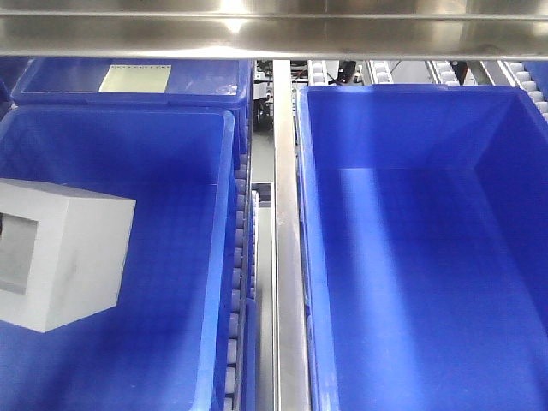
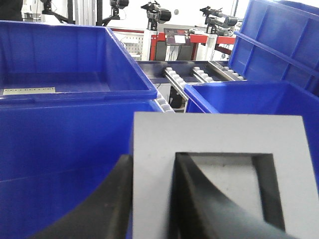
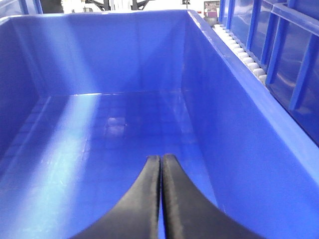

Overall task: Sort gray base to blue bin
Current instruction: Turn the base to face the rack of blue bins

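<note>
Next, my left gripper lets go of the gray base in the near end of the blue bin point(image 1: 430, 358) across the steel rail. The gray base now hangs over a blue bin.
The gray base point(image 1: 64, 257) is a matte cube with a square recess on its left face. It hangs at the left edge of the front view, over the left blue bin point(image 1: 224, 257) with a grid floor. In the left wrist view my left gripper point(image 2: 153, 157) is shut on the gray base point(image 2: 219, 134), pinching one wall with one finger outside and one inside the recess. My right gripper point(image 3: 160, 157) is shut and empty, above the right blue bin point(image 3: 234, 129), which also shows in the front view point(image 1: 312, 257).
A blue crate with a pale label point(image 1: 135, 78) stands behind the left bin and shows in the left wrist view point(image 2: 124, 89). A steel rail point(image 1: 287, 257) and roller strip point(image 1: 241, 257) run between the bins. A steel beam point(image 1: 274, 34) crosses the top.
</note>
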Motion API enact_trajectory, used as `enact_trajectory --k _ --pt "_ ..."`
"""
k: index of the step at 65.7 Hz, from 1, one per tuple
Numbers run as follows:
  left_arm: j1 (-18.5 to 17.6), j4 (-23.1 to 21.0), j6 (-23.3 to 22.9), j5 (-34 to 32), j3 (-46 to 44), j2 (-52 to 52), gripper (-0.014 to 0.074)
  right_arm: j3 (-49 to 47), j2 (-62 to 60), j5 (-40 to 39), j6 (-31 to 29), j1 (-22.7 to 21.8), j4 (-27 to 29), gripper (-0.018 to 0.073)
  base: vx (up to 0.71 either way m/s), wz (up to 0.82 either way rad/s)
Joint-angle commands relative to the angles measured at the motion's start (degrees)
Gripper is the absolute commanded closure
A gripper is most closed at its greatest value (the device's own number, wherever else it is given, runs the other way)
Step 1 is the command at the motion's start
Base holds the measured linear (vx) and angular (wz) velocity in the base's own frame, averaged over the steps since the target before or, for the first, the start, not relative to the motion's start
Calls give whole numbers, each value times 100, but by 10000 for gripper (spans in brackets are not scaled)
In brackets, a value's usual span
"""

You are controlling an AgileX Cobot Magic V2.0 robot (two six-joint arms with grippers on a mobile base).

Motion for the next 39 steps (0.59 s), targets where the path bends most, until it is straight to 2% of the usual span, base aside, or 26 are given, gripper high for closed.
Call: enact_trajectory --k 1,39 --pt "-13 -41 -40 -629 -179 -5 603 8 -10 -282 -39 2 -38 564 0 -1" --pt "-13 -41 -40 -639 -179 -5 603 8 -10 -282 -39 2 -38 564 0 0"
